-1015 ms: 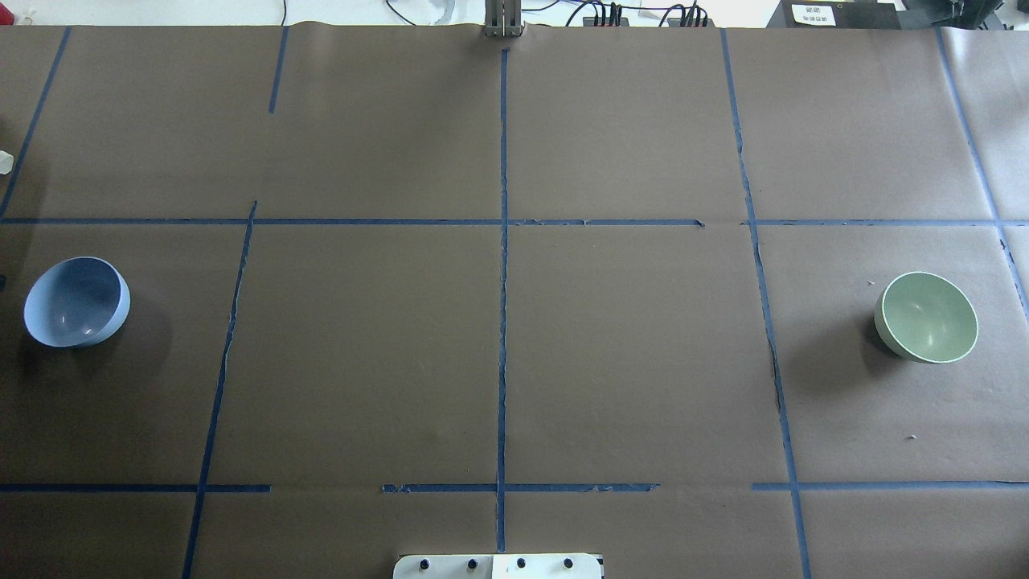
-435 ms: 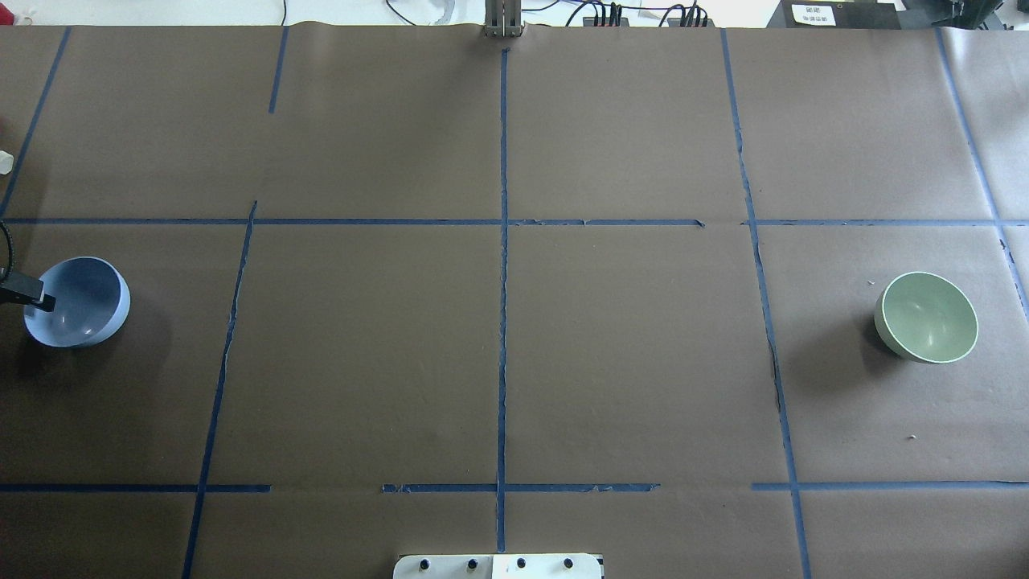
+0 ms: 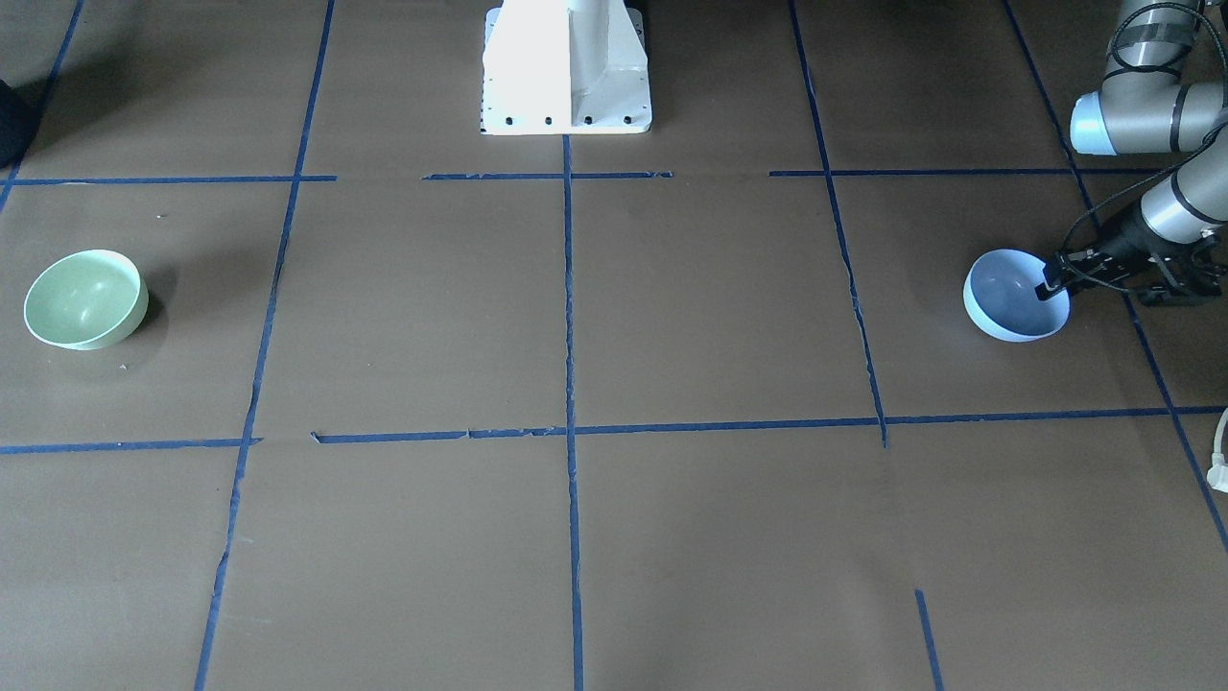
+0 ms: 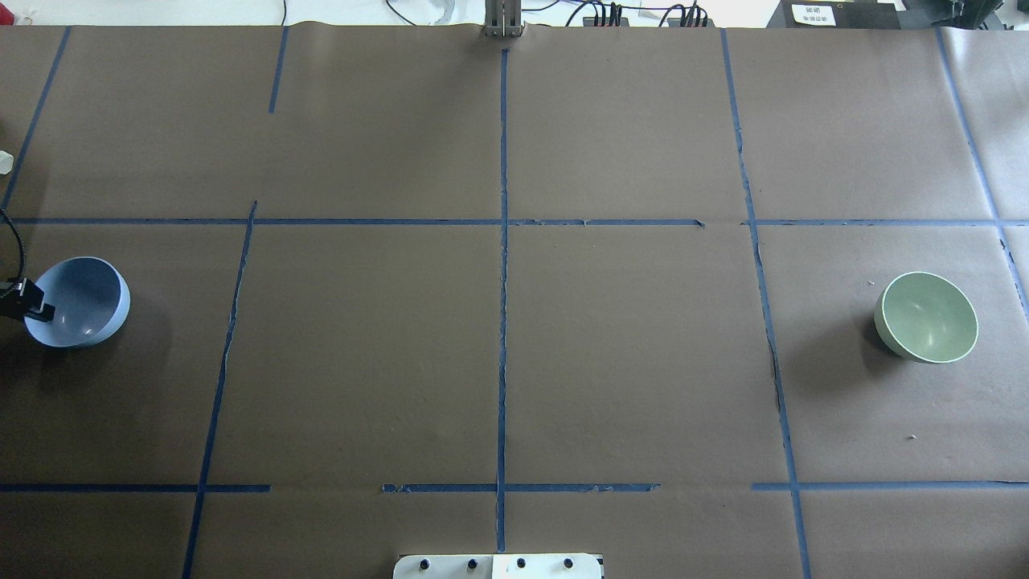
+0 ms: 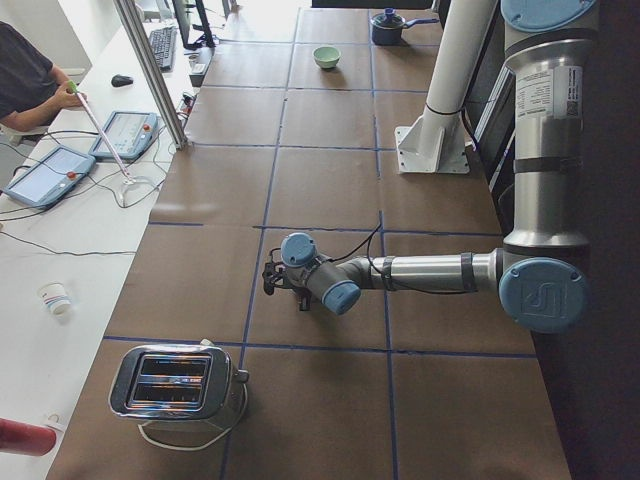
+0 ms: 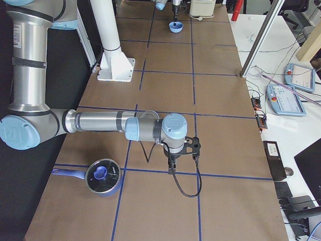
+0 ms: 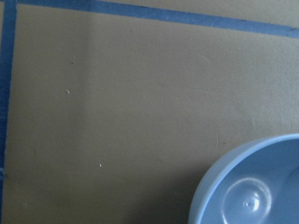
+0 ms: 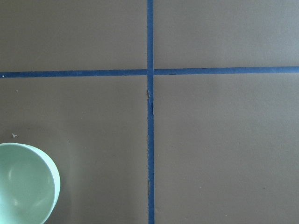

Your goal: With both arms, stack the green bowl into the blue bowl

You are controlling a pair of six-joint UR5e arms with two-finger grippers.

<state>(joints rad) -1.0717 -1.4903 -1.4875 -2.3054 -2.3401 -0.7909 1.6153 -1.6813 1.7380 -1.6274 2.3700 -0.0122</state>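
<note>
My left gripper needs to let go of the blue bowl on the blue tape line running out from the white pedestal base (image 3: pixel 566 317).
The blue bowl (image 4: pixel 78 301) stands upright at the table's far left; it also shows in the front view (image 3: pixel 1015 295) and the left wrist view (image 7: pixel 252 186). My left gripper (image 4: pixel 36 304) (image 3: pixel 1050 283) is at the bowl's outer rim, one black fingertip over the inside, and looks open. The green bowl (image 4: pixel 926 317) (image 3: pixel 84 298) (image 8: pixel 25 184) stands upright at the far right, alone. My right gripper (image 6: pixel 172 163) shows only in the right side view, pointing down; I cannot tell whether it is open or shut.
The white pedestal base (image 3: pixel 566 67) stands at the robot's edge of the table. A toaster (image 5: pixel 175 385) sits beyond the left arm. A lidded pot (image 6: pixel 103 175) sits near the right arm. Blue tape lines grid the brown table.
My left gripper has come in from the view's left edge to the blue bowl's rim, then shifted slightly toward the robot. Neither bowl has moved.
</note>
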